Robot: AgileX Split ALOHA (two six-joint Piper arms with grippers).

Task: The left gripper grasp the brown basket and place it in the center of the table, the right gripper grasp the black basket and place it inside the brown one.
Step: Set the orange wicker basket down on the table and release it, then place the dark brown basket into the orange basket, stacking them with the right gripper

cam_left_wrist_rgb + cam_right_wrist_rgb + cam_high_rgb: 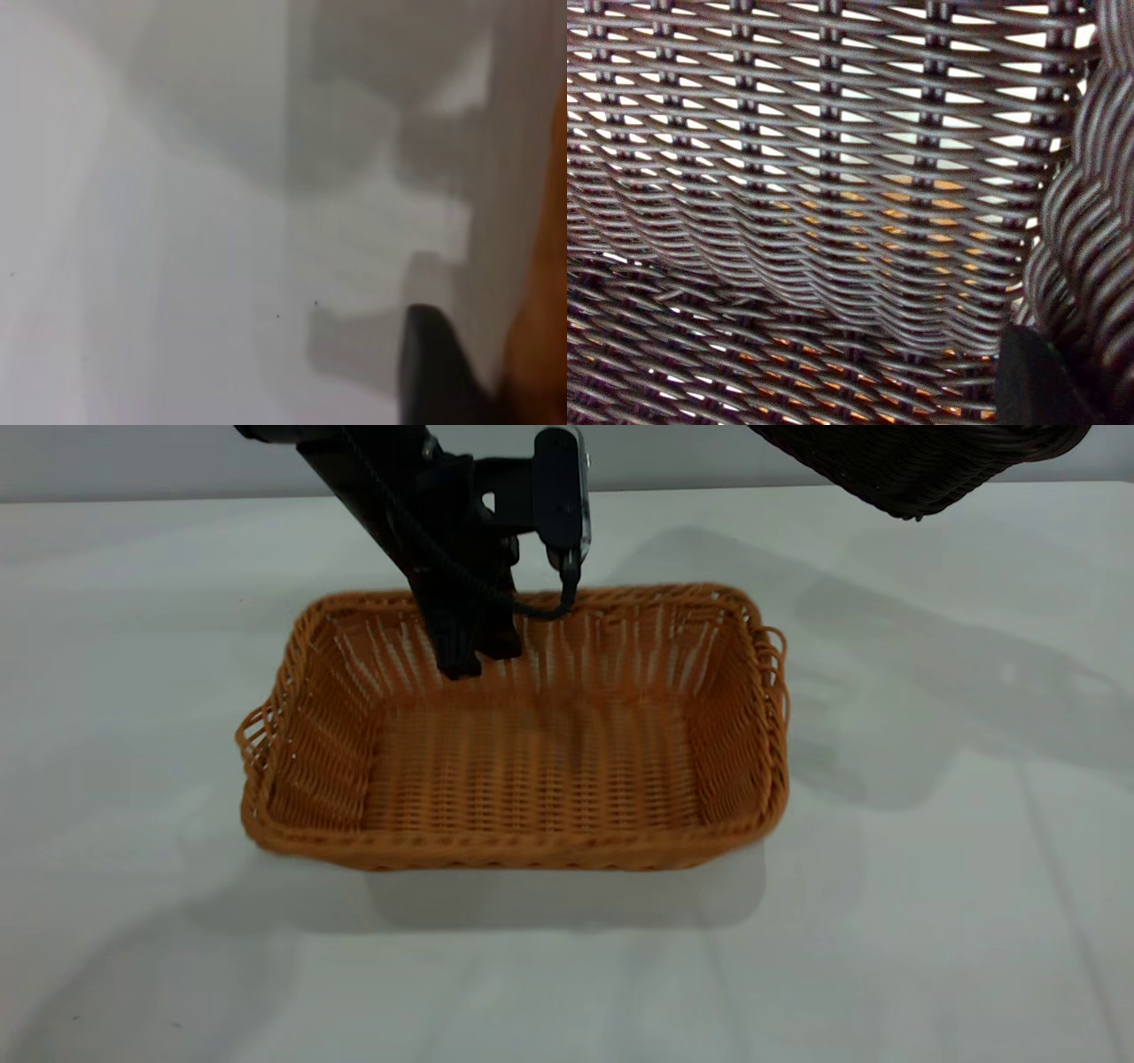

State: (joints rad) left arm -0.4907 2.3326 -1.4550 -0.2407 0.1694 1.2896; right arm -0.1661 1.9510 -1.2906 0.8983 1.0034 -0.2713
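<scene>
My right gripper is going to let go of the black basket nested between the woven sides of the brown basket (553, 707), over the bottom of the brown basket.
The brown basket (532, 762) rests on the table (930, 912) near its middle. My left gripper (474, 651) reaches down over the basket's far rim and is shut on that wall. In the left wrist view one black finger (434, 376) shows beside the orange wall (542, 301). The black basket (912, 465) hangs tilted in the air at the top right, above and behind the brown one. My right gripper (1067, 390) is shut on its braided rim (1090, 221). The black weave fills that view, and orange shows through it.
Arm shadows fall across the table right of the brown basket. A black cable (532, 607) loops from the left wrist camera over the far rim.
</scene>
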